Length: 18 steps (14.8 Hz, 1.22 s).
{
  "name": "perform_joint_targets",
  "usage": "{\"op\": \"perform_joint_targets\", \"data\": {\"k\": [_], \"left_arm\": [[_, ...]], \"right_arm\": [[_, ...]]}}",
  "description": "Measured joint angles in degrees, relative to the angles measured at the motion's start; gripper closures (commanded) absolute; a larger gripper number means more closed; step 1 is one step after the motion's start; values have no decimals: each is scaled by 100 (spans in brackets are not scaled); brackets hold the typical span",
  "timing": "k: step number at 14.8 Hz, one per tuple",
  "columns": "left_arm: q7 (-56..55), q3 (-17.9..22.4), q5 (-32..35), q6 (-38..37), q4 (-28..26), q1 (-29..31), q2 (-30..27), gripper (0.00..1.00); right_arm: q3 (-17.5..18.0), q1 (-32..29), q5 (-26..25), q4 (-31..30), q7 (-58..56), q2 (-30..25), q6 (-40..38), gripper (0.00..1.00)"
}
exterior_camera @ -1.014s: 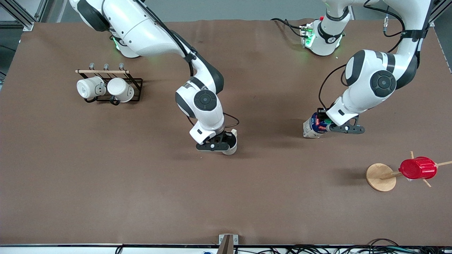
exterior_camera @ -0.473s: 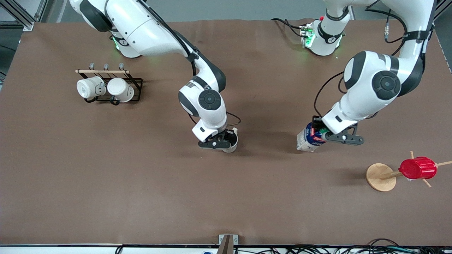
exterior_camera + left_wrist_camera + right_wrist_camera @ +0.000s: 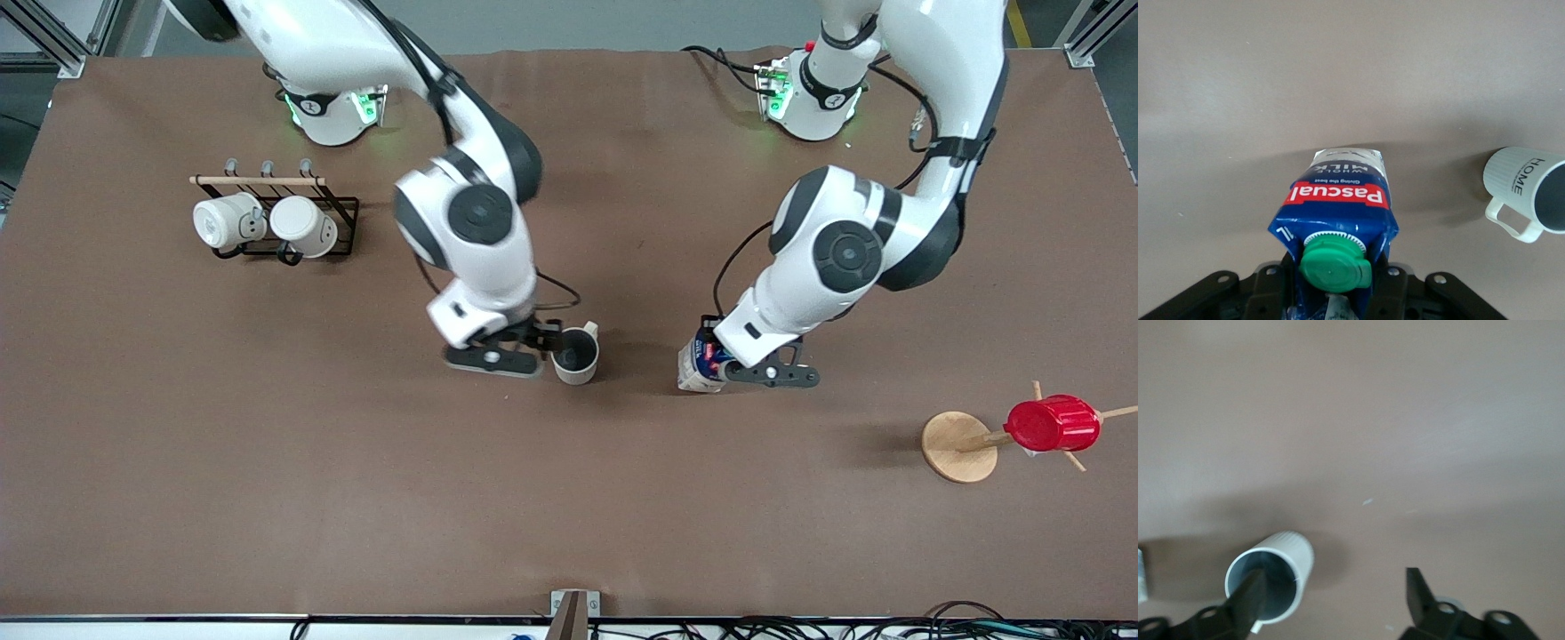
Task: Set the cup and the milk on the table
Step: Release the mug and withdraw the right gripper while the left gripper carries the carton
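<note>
Next, I put the milk down on the brown table (image 3: 634, 388) (image 3: 1436, 173) close beside the cream cup, toward the wooden stand, with my left gripper.
The cream cup (image 3: 576, 356) stands upright on the brown table (image 3: 267, 498), handle toward the robots' bases. My right gripper (image 3: 536, 341) is open just beside it, toward the right arm's end. In the right wrist view the cup (image 3: 1279, 568) sits by one finger (image 3: 1248, 600) of my right gripper (image 3: 1335, 599), ungripped. My left gripper (image 3: 722, 365) is shut on the top of the blue and white milk (image 3: 696, 365), which tilts low over the table beside the cup. In the left wrist view the milk (image 3: 1338, 197) is between the jaws of my left gripper (image 3: 1335, 297), with the cup (image 3: 1528, 190) beside it.
A black wire rack (image 3: 342, 213) holds two white mugs (image 3: 262, 222) with dark printed markings toward the right arm's end. A red ribbed cup (image 3: 1053, 424) hangs on a wooden stand (image 3: 956, 449) toward the left arm's end.
My right gripper has let go of the cup and drawn off toward the right arm's end; the cup stays on the table. My left arm has carried the milk closer to the cup.
</note>
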Motion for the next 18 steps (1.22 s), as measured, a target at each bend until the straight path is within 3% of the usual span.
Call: {"op": "perform_joint_targets", "data": {"k": [3, 6, 8, 14, 18], "left_arm": [[-169, 2, 75, 0, 60, -84, 135, 87], [-477, 2, 149, 7, 129, -272, 206, 87], [-676, 2, 190, 7, 227, -423, 267, 87], [-1227, 8, 364, -13, 861, -922, 746, 87], [-1324, 8, 373, -23, 1167, -1037, 937, 85]], "right_arm": [[-38, -741, -26, -15, -206, -932, -798, 0], [-393, -1243, -26, -52, -887, -1491, -1333, 0], [-641, -1458, -25, -81, -1243, -1777, -1597, 0], [-718, -2484, 378, -110, -3015, -2517, -2604, 0], [-917, -2814, 443, -170, -3989, -2786, -3065, 0]]}}
